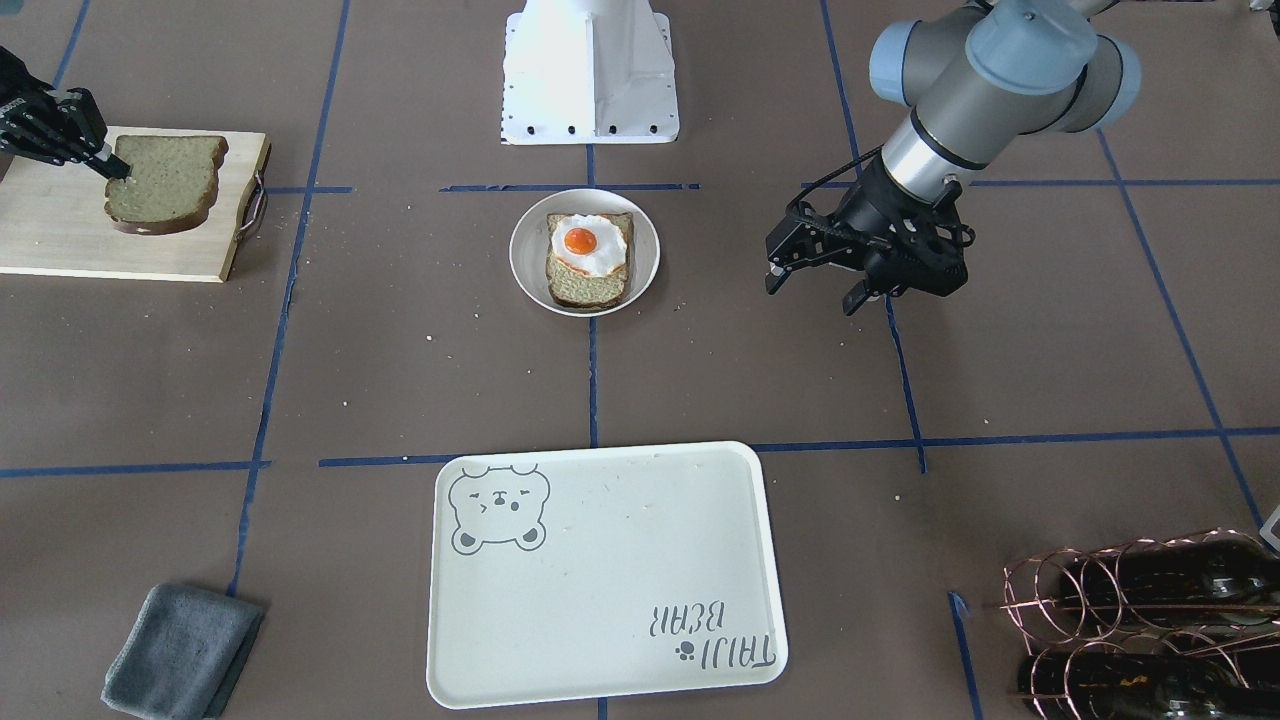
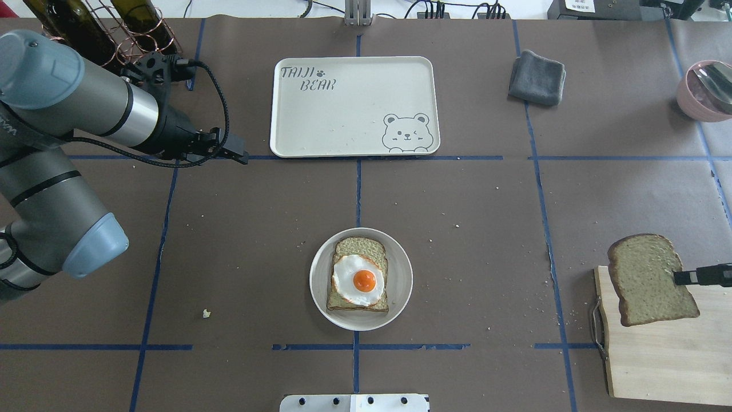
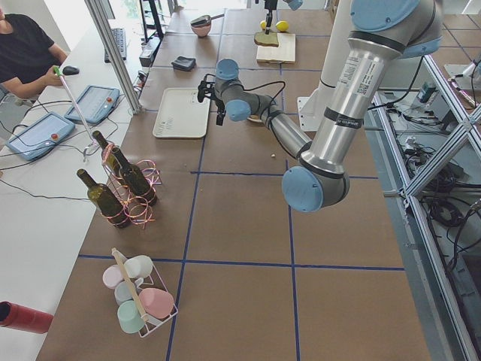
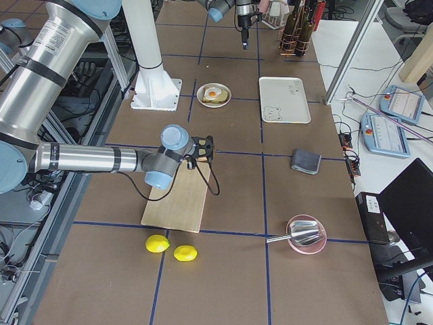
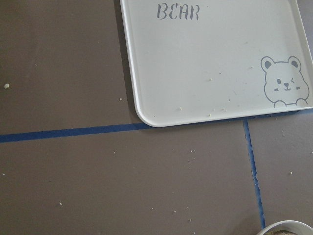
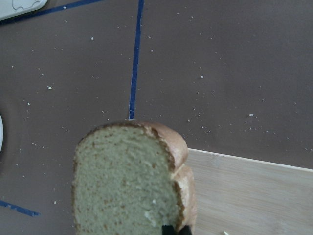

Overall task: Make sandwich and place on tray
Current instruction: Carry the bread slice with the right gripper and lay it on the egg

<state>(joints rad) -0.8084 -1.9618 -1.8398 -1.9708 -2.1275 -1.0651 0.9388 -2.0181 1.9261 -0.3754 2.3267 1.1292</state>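
The robot's right gripper needs to release the second slice of bread on top of the fried egg (image 1: 596, 251) on the round white plate.
One bread slice (image 1: 588, 288) lies on a small round white plate (image 1: 525, 250) at the table's middle, with a fried egg (image 1: 581, 243) on top. My right gripper (image 1: 118, 168) is shut on the edge of a second bread slice (image 1: 165, 180) and holds it just above the wooden cutting board (image 1: 60, 240); this slice also shows in the overhead view (image 2: 649, 280) and the right wrist view (image 6: 124, 181). The cream tray (image 1: 600, 580) with bear drawing sits bare across from the plate. My left gripper (image 1: 812, 290) is open and empty, hovering beside the plate, near the tray's corner (image 5: 146, 117).
A folded grey cloth (image 2: 536, 77) lies beyond the tray's right side. Wine bottles in a copper rack (image 2: 103, 23) stand at the far left. A pink bowl (image 2: 703, 88) with a spoon sits at the far right. Two lemons (image 4: 157, 244) lie past the cutting board.
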